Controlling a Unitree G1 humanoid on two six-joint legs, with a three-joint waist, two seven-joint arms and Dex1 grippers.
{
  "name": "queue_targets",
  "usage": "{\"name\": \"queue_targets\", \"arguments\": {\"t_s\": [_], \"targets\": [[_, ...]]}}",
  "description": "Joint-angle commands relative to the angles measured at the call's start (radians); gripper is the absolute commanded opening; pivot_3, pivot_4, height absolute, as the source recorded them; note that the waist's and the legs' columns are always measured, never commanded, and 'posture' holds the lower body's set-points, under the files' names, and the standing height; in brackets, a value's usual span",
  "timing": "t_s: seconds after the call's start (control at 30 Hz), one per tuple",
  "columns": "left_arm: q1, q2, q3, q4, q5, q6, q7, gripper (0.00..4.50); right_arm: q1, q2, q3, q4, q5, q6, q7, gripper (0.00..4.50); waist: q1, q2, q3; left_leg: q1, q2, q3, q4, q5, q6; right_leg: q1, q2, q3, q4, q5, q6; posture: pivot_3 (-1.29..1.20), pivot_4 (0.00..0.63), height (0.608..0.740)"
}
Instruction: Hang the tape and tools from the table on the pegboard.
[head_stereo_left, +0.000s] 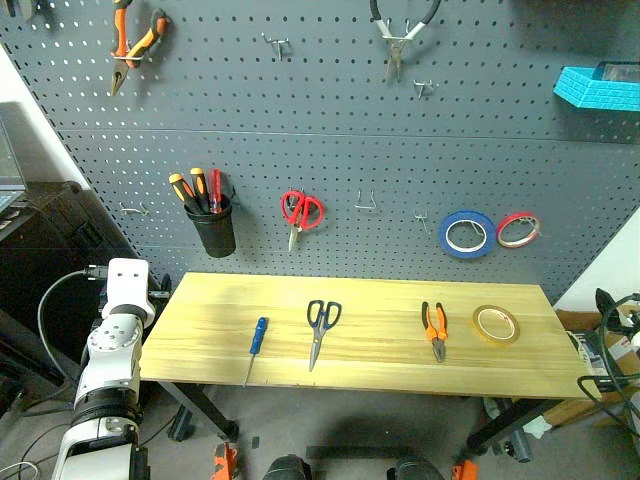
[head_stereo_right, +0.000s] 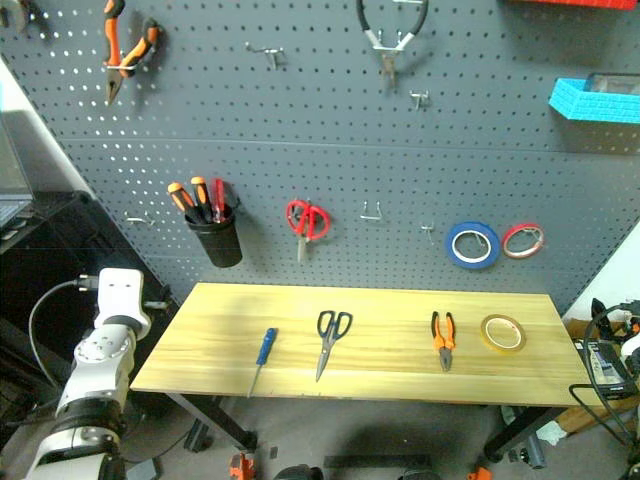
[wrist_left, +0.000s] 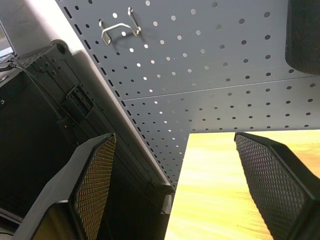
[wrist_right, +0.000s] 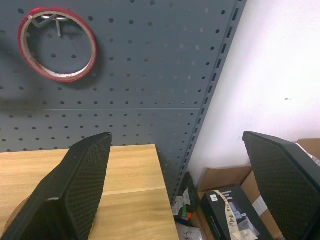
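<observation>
Next, the right gripper moves to the yellow-tan tape and grips its near edge (head_stereo_left: 482, 339) toward the orange-and-black pliers.
On the light wood table (head_stereo_left: 380, 295) lie, from left to right, the blue-handled screwdriver (head_stereo_left: 258, 340), the black-handled scissors (head_stereo_left: 320, 325), the orange-and-black pliers (head_stereo_left: 434, 325) and the yellow-tan tape (head_stereo_left: 496, 323). Behind it rises the dark grey pegboard (head_stereo_left: 350, 130). My left gripper (wrist_left: 173, 137) is open and empty at the table's left end, facing the board's left edge. Off the table's right end my right gripper (wrist_right: 177, 135) is open too, holding nothing, below the red roll (wrist_right: 57, 44).
On the board hang a black cup of screwdrivers (head_stereo_left: 213, 225), red scissors (head_stereo_left: 300, 212), a blue roll (head_stereo_left: 466, 233), two pliers up high and a cyan bin (head_stereo_left: 600, 88). Bare hooks (head_stereo_left: 366, 203) sit mid-board. A black case (wrist_left: 50, 100) stands left, boxes (wrist_right: 225, 205) right.
</observation>
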Motion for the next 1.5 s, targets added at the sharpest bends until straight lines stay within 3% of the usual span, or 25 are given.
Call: {"name": "queue_targets", "arguments": {"t_s": [0.03,0.3,0.6,0.83,0.93,1.0,1.13,1.33,1.5], "targets": [[-0.022,0.008,-0.006,-0.028,0.003,-0.057,-0.017,4.03,0.001,-0.009,-0.025,-0.039,0.016,-0.022,-0.003,4.5,0.0,0.0,0.0,0.0,0.0,0.0,0.0,0.0,0.0,0.0,0.0,0.0,0.0,0.0,0.0,-0.08,0.0,0.74],[0.022,-0.01,-0.03,-0.119,0.012,-0.068,-0.021,4.03,0.054,0.019,0.013,-0.126,0.022,0.019,0.049,4.5,0.0,0.0,0.0,0.0,0.0,0.0,0.0,0.0,0.0,0.0,0.0,0.0,0.0,0.0,0.0,-0.08,0.0,0.74],[0.123,-0.15,-0.094,-0.46,-0.037,0.217,-0.055,4.03,0.169,0.072,0.188,-0.528,-0.028,0.347,0.031,4.5,-0.002,0.0,0.0,0.0,0.0,0.002,0.0,-0.001,0.0,0.0,-0.001,0.002,0.0,0.0,0.0,-0.12,0.003,0.74],[0.198,-0.176,-0.255,-0.738,-0.064,0.45,-0.22,4.03,0.143,0.085,0.294,-0.625,-0.051,0.507,0.032,4.5,-0.006,-0.006,0.035,0.0,0.001,0.002,0.001,-0.001,0.002,-0.001,-0.002,0.001,0.0,0.0,0.0,-0.14,0.111,0.74],[0.191,-0.14,-0.328,-0.831,-0.033,0.489,-0.282,4.03,0.095,0.086,0.335,-0.589,-0.079,0.518,0.032,4.5,-0.007,-0.007,0.072,0.0,0.001,0.002,0.001,-0.002,0.002,-0.002,-0.003,0.002,0.0,0.0,0.0,-0.14,0.158,0.74],[0.167,-0.138,-0.333,-0.879,-0.117,0.587,-0.36,4.03,0.049,0.088,0.357,-0.543,-0.097,0.515,0.029,4.5,-0.007,-0.008,0.086,-0.003,0.001,0.002,0.001,-0.002,0.002,-0.005,-0.003,0.003,0.001,0.0,0.0,-0.14,0.181,0.74],[0.077,-0.093,-0.443,-0.945,-0.094,0.607,-0.474,4.03,-0.109,0.101,0.396,-0.352,-0.145,0.484,0.023,4.5,-0.003,-0.014,0.125,-0.01,0.001,0.005,0.002,-0.001,0.003,-0.017,-0.003,0.006,0.007,0.0,0.0,-0.14,0.23,0.74],[-0.031,-0.148,-0.505,-1.018,-0.143,0.76,-0.504,4.03,-0.345,0.118,0.473,0.073,-0.239,0.361,0.041,4.5,0.0,-0.022,0.166,-0.015,0.0,0.013,0.003,0.002,0.014,-0.023,0.003,0.022,0.017,-0.002,0.004,-0.1,0.268,0.74],[-0.067,-0.13,-0.524,-1.077,-0.207,0.818,-0.586,4.03,-0.492,0.139,0.487,0.336,-0.266,0.316,0.061,4.5,0.001,-0.025,0.194,-0.017,0.0,0.017,0.002,0.0,0.016,-0.026,0.003,0.025,0.018,-0.002,0.007,-0.06,0.277,0.74]]}}
